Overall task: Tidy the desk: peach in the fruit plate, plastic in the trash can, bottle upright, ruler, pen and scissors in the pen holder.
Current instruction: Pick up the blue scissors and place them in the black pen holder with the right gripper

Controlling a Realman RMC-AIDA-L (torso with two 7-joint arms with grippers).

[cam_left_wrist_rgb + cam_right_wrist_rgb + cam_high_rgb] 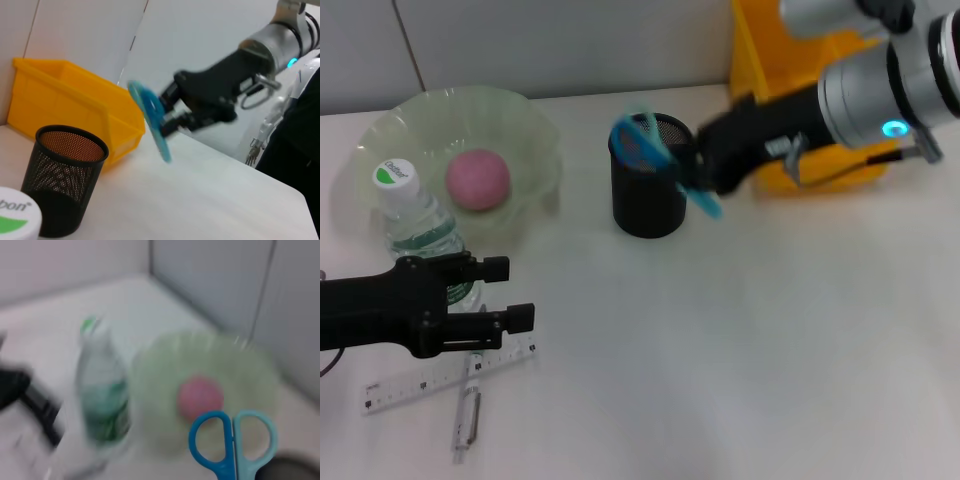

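Next, I let go of the blue scissors, now tilted in the air and not yet over the holder, with my right gripper inside the black mesh pen holder (pixel 637 157) (pixel 280 467), on the side facing the green fruit plate.
My right gripper (pixel 703 168) is shut on blue scissors (pixel 642 142) and holds them tilted in the air, not yet over the black mesh pen holder (pixel 648 200). The left wrist view shows the scissors (pixel 150 117) above and beside the holder (pixel 65 185). The scissors' handles (pixel 232 440) show at the lower right of the right wrist view. A pink peach (pixel 477 179) lies in the green fruit plate (pixel 535 135). A bottle (pixel 415 215) stands upright in front of the plate. My left gripper (pixel 510 293) is open, just above a white ruler (pixel 430 378) and a pen (pixel 468 410). Some plastic is in view.
A yellow bin (pixel 760 60) stands at the back right behind my right arm, and shows behind the holder in the left wrist view (pixel 75 105). The bottle stands close beside my left gripper.
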